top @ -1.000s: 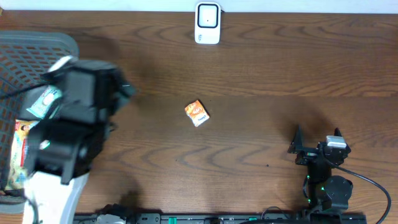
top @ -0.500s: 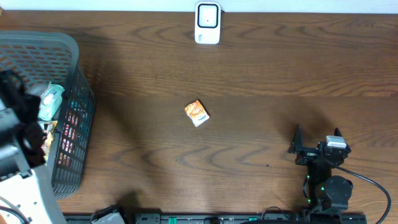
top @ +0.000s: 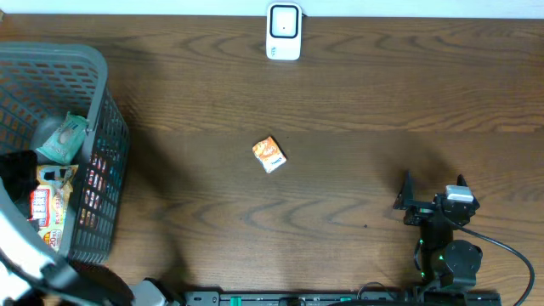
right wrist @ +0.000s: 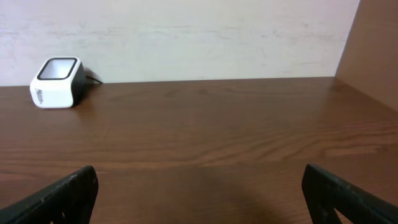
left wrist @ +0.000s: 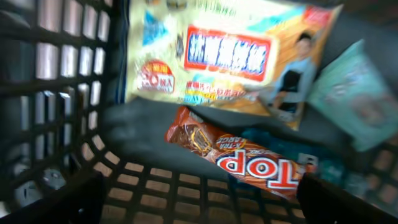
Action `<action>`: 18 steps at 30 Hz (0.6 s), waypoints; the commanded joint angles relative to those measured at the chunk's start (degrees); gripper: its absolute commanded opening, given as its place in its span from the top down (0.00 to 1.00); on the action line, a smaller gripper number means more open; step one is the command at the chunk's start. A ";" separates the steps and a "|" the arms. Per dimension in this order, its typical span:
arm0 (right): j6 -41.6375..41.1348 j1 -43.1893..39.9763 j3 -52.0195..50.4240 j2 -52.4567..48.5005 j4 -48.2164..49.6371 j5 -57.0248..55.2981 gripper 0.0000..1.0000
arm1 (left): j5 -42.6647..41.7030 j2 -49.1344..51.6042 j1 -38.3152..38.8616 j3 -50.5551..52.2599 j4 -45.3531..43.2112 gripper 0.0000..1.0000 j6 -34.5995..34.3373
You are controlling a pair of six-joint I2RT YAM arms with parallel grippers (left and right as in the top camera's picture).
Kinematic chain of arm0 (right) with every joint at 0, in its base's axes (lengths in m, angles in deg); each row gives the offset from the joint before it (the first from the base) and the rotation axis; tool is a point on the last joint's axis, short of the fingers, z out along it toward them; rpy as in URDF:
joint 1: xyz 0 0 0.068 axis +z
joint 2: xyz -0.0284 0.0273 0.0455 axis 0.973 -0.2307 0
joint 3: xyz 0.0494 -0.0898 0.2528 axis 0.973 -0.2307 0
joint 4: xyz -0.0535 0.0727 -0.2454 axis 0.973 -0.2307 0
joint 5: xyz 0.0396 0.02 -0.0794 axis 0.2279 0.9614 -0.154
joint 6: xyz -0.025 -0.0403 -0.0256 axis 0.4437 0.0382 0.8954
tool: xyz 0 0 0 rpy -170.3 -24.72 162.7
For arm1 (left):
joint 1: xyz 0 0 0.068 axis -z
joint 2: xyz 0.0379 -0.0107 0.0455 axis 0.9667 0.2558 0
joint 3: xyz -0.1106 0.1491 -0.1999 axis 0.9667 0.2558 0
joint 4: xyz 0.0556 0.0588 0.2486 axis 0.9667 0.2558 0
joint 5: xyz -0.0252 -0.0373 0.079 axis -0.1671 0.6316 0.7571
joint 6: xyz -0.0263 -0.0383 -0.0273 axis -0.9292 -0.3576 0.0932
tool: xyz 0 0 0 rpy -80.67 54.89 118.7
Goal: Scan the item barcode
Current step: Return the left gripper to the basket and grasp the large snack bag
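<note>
The large cream-coloured bag's red label (top: pixel 41 205) (left wrist: pixel 241 74) in the grey basket is the next spot my left gripper will go to and close on.
A white barcode scanner (top: pixel 283 31) stands at the table's far edge, also seen as a scanner (right wrist: pixel 57 82) at the right wrist view's left. A small orange packet (top: pixel 269 155) lies alone mid-table. The grey basket (top: pixel 109 127) at the left holds a large snack bag (left wrist: pixel 230 56), a brown "TOP" bar (left wrist: pixel 239 155) and a teal packet (left wrist: pixel 360 99). My left gripper (left wrist: pixel 199 202) hangs open inside the basket just above the bar, holding nothing. Near the front right, my right gripper (top: pixel 433 185) rests open and empty over bare wood.
The basket's mesh wall (left wrist: pixel 56 93) closes in on the left of the left gripper. A pale wall (right wrist: pixel 186 31) runs behind the table's far edge. The left arm's white link (top: pixel 30 259) lies along the basket's front corner.
The left arm has swung off the top of the basket toward the lower left, uncovering the items inside. The orange packet and the right arm have not moved.
</note>
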State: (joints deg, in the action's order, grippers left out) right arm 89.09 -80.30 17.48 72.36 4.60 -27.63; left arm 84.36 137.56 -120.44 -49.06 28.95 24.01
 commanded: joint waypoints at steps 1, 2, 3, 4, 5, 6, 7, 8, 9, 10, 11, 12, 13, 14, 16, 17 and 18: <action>0.61 -0.39 -0.04 0.15 -0.22 -0.02 0.01 | -5.22 6.62 -0.48 0.20 0.24 0.02 -0.79; 0.61 -0.39 -0.04 0.15 -0.22 -0.02 0.01 | -5.64 8.00 -0.48 0.20 0.17 0.02 -0.79; 0.61 -0.39 -0.04 0.15 -0.22 -0.02 0.01 | -6.05 9.57 -0.48 0.20 0.00 0.02 -0.94; 0.61 -0.39 -0.04 0.15 -0.22 -0.02 0.01 | -6.05 10.82 -0.48 0.20 -0.20 0.02 -0.98; 0.61 -0.39 -0.04 0.15 -0.22 -0.02 0.01 | -5.99 12.04 -0.48 0.20 -0.61 0.02 -0.94; 0.63 -0.39 -0.04 0.15 -0.22 -0.02 0.01 | -5.97 13.14 -0.48 0.20 -0.98 0.02 -0.94; 0.61 -0.39 -0.04 0.15 -0.22 -0.02 0.01 | -5.70 14.16 -0.48 0.20 -1.36 0.02 -0.92; 0.61 -0.39 -0.04 0.15 -0.22 -0.02 0.01 | -5.07 15.04 -0.48 0.20 -1.79 0.02 -0.94; 0.61 -0.39 -0.04 0.15 -0.22 -0.02 0.01 | -4.09 15.80 -0.48 0.20 -2.43 0.02 -0.92; 0.61 -0.39 -0.04 0.15 -0.22 -0.02 0.01 | -2.03 16.35 -0.46 0.20 -2.93 0.02 -0.92; 0.61 -0.39 -0.04 0.15 -0.22 -0.02 0.01 | 0.39 16.68 -0.31 0.20 -3.17 0.01 -0.92; 0.61 -0.39 -0.04 0.15 -0.22 -0.02 0.01 | 3.23 16.92 -0.09 0.20 -3.45 0.02 -0.90; 0.61 -0.39 -0.04 0.15 -0.22 -0.02 0.01 | 5.90 17.00 0.20 0.22 -3.96 0.01 -0.17; 0.61 -0.39 -0.04 0.15 -0.22 -0.02 0.01 | 8.57 17.03 0.83 0.35 -5.20 0.01 2.78; 0.61 -0.39 -0.04 0.15 -0.22 -0.02 0.01 | 9.29 17.03 1.86 0.57 -6.97 0.01 7.85; 0.61 -0.39 -0.04 0.15 -0.22 -0.02 0.01 | 9.29 17.03 2.60 0.76 -7.56 0.01 9.64; 0.61 -0.39 -0.04 0.15 -0.22 -0.02 0.01 | 9.33 17.03 3.28 1.01 -8.00 0.01 10.95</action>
State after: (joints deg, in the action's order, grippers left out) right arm 89.09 -80.30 17.50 72.36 4.60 -27.59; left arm 88.80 154.61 -119.32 -48.99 21.50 28.07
